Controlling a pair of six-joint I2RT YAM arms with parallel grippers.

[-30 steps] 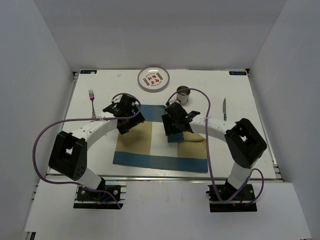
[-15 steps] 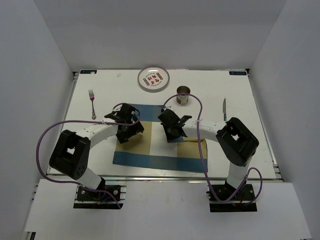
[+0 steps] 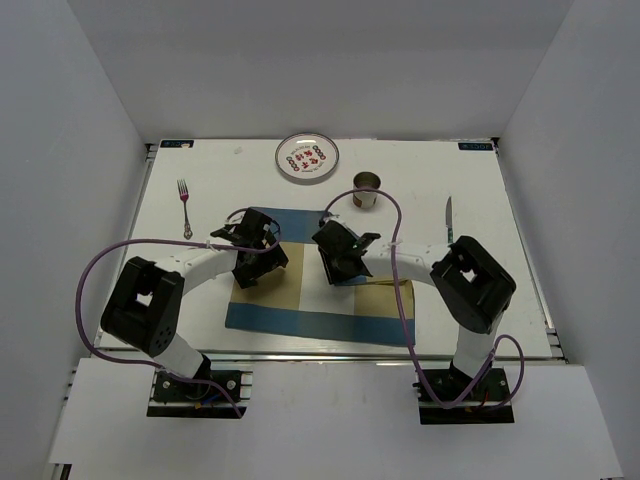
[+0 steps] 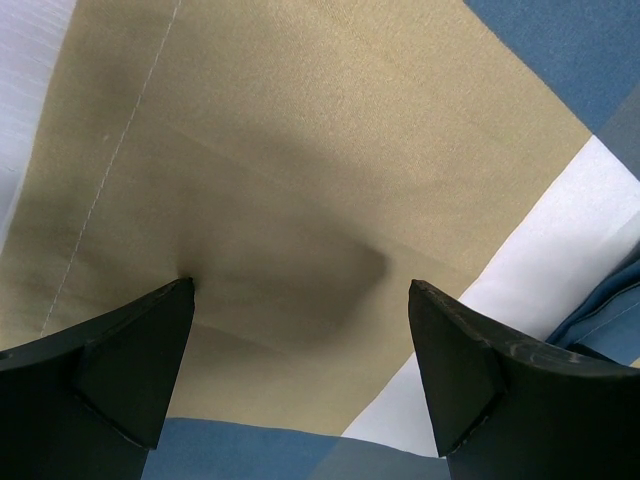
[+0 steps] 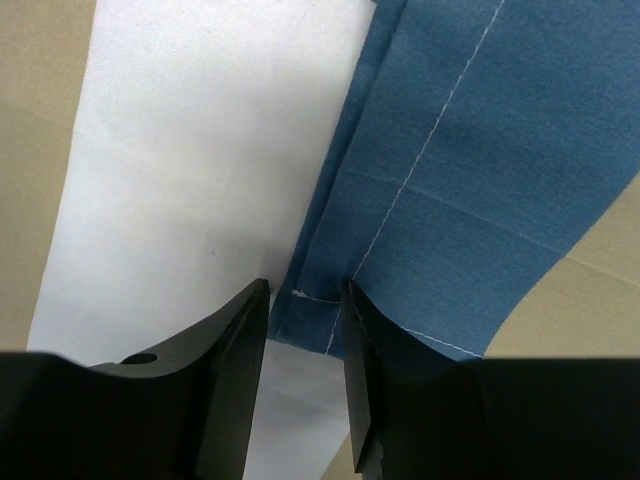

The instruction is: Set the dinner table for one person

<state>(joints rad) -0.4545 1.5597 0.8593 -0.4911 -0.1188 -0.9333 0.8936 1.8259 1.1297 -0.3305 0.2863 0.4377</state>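
Observation:
My right gripper needs to close its fingers, as the placemat's blue corner lies folded flat between them, to pinch the corner's hem (image 5: 320, 298) and then unfold it toward the knife.
The white dinner table (image 3: 431, 318) carries a blue-and-tan cloth placemat (image 3: 320, 322) at its middle front. The placemat's far right corner is folded over, blue side up (image 5: 470, 170). My right gripper (image 3: 336, 266) is low over that folded corner. Its jaws stand a narrow gap apart (image 5: 306, 288), with the blue hem's corner lying flat between them, not pinched. My left gripper (image 3: 252, 268) is wide open and empty (image 4: 300, 290) just above the mat's tan panel (image 4: 300, 130).
A patterned plate (image 3: 307, 157) sits at the far middle edge. A metal cup (image 3: 367, 190) stands right of it, just beyond the mat. A fork (image 3: 184, 205) lies far left. A knife (image 3: 449, 217) lies far right.
Both grippers have moved a little nearer and lower onto the placemat. The right one has shifted left onto the folded corner. The plate, cup, fork and knife have not moved.

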